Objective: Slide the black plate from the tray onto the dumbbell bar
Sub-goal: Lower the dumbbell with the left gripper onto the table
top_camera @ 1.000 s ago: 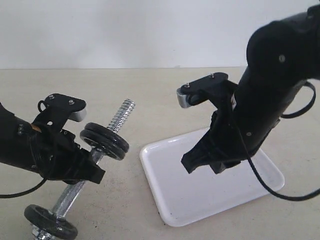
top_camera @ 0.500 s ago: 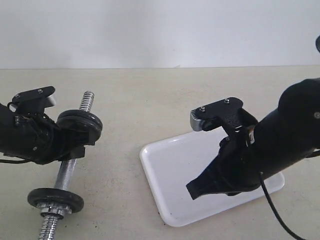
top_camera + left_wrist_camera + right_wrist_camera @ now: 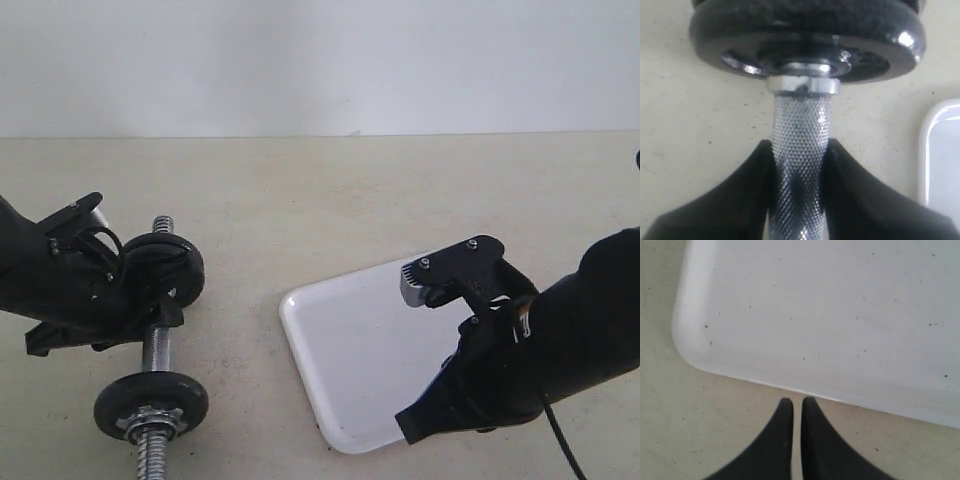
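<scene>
Next, my left gripper lets go of the dumbbell bar on the bare table [image 3: 264, 362], close beside the white tray's nearest edge.
My left gripper [image 3: 157, 312] [image 3: 799, 145] is shut on the knurled middle of the dumbbell bar [image 3: 156, 350] [image 3: 800, 170]. The bar lies low over the table, its threaded end [image 3: 163, 224] pointing away. One small disc [image 3: 150, 400] sits at the near end. At the far end a disc with a chrome collar [image 3: 805, 45] has a second black disc, the black plate [image 3: 160, 262] [image 3: 805, 3], pressed against its back. The white tray [image 3: 345, 335] [image 3: 840, 305] holds nothing. My right gripper [image 3: 408, 428] [image 3: 796, 402] is shut and empty, just off the tray's near edge.
A beige tabletop [image 3: 320, 190] runs back to a plain white wall. A corner of the tray [image 3: 945, 155] shows beside the bar in the left wrist view. The bulky right arm [image 3: 560, 350] covers the tray's right part.
The left arm swung the bar down and to the left, from tilted up to low over the table. The right arm dropped and drew back from above the tray to its near edge.
</scene>
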